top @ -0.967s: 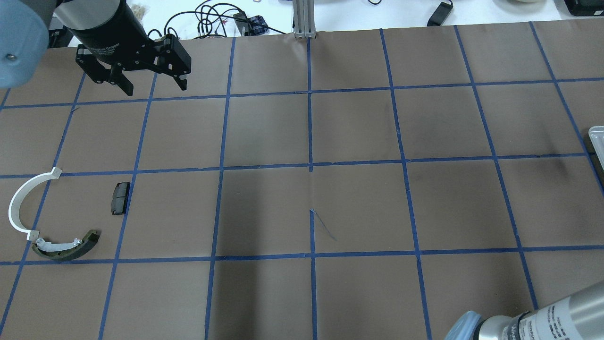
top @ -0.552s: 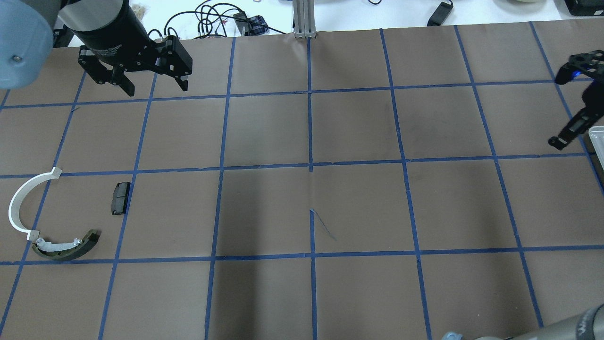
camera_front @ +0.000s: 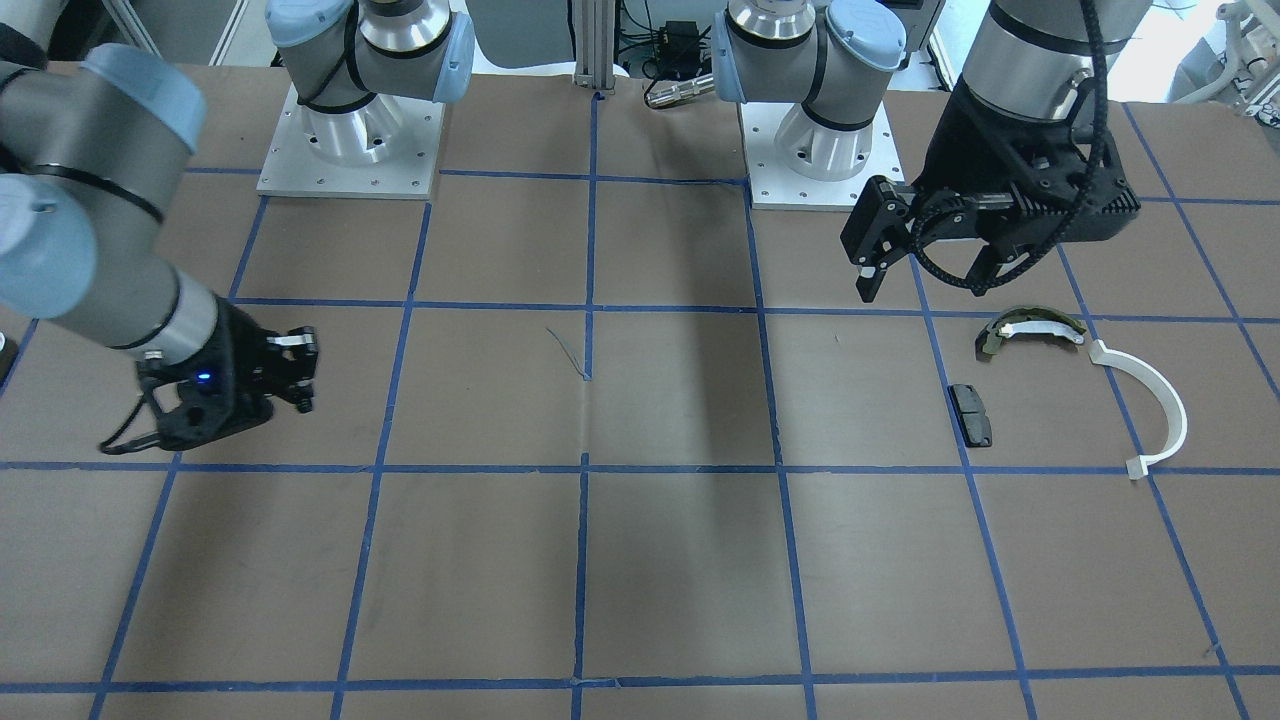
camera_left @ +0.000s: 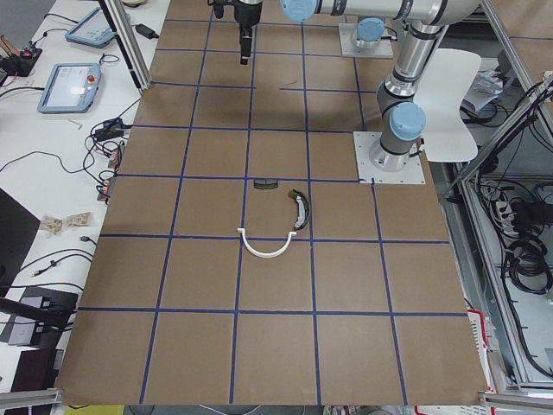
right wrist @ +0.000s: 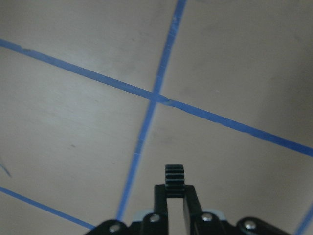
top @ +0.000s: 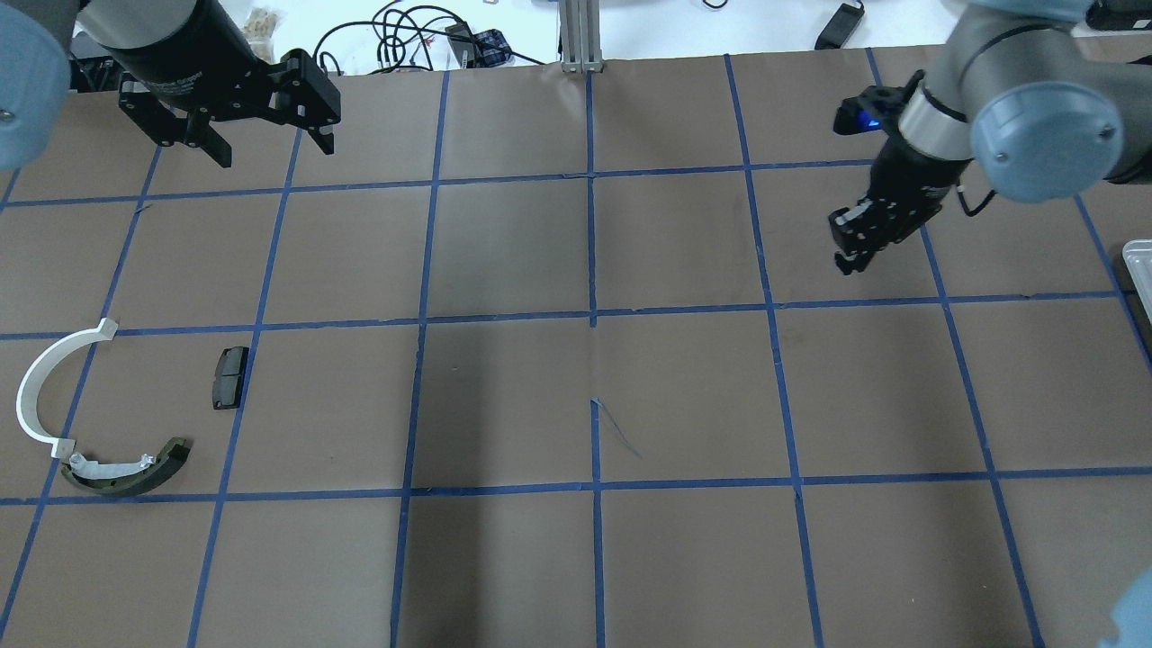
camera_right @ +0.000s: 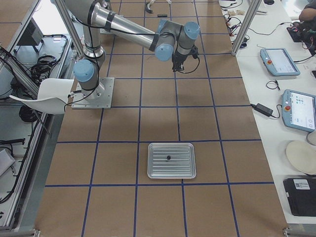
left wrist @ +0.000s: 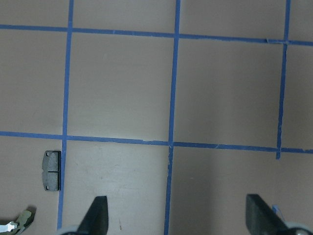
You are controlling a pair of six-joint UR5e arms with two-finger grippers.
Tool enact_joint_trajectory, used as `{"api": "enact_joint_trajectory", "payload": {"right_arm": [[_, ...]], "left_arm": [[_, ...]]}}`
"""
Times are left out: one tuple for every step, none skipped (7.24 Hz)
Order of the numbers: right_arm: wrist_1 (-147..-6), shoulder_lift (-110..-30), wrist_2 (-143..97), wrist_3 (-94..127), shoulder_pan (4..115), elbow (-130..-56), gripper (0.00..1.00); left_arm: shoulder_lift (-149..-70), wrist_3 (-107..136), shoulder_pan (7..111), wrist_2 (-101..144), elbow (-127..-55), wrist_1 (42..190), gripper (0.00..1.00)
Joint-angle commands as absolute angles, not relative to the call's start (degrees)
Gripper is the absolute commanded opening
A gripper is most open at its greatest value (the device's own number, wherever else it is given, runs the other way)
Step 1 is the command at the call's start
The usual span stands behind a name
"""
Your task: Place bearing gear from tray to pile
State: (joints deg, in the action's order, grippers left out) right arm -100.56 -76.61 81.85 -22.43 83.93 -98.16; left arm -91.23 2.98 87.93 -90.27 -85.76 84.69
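I will release the bearing gear, still hanging above the brown table, with my right gripper beside the blue tape's gap (camera_front: 656,386), on its pile side.
My right gripper (right wrist: 175,188) is shut on a small black toothed bearing gear (right wrist: 175,177), held above the brown table. It hangs over the right half in the overhead view (top: 850,259) and shows in the front view (camera_front: 297,378). The pile lies at the far left: a white curved arc (top: 40,387), an olive-dark brake shoe (top: 126,475) and a small black pad (top: 229,378). My left gripper (top: 270,148) is open and empty, well beyond the pile. The left wrist view shows the pad (left wrist: 52,170) ahead of its spread fingertips (left wrist: 96,215).
The metal tray (camera_right: 155,170) stands at the table's right end with one small dark item (camera_right: 168,158) on it; only its edge (top: 1139,270) shows overhead. Blue tape lines grid the table. Cables and an aluminium post (top: 580,36) lie past the far edge.
My right arm has swung in from the right edge toward the left, bringing its gripper over the table. My left gripper has drifted slightly left and away.
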Motion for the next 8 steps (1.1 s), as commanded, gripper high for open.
{"api": "enact_joint_trajectory", "payload": {"right_arm": [[-106.91, -75.77, 75.16, -0.78, 96.1, -100.53, 0.0], [-111.31, -74.46, 74.71, 5.73, 100.07, -101.68, 0.0], [-115.79, -71.66, 72.1, 10.93, 103.94, -102.56, 0.0], [-120.8, -68.41, 69.81, 15.42, 107.89, -102.66, 0.0], [-125.72, -65.33, 69.79, 18.51, 111.15, -102.66, 0.0], [-129.25, -63.3, 69.79, 20.63, 112.31, -102.66, 0.0], [-129.63, -62.67, 69.79, 20.57, 112.32, -102.74, 0.0], [-129.81, -62.75, 69.79, 20.04, 112.32, -103.61, 0.37]], "left_arm": [[-92.01, 4.03, 87.98, -90.18, -85.87, 85.6, 1.0], [-91.67, 5.44, 87.98, -90.18, -85.96, 87.0, 1.0], [-91.93, 5.45, 87.98, -90.0, -85.96, 87.53, 1.0], [-92.11, 5.45, 88.15, -90.09, -85.87, 87.54, 1.0], [-92.11, 5.36, 89.02, -90.09, -85.96, 88.76, 1.0], [-92.2, 5.27, 89.99, -89.83, -85.78, 91.99, 1.0], [-91.33, 4.66, 90.26, -90.17, -86.04, 92.37, 1.0], [-91.23, 4.05, 90.26, -90.7, -86.48, 92.72, 1.0]]}}
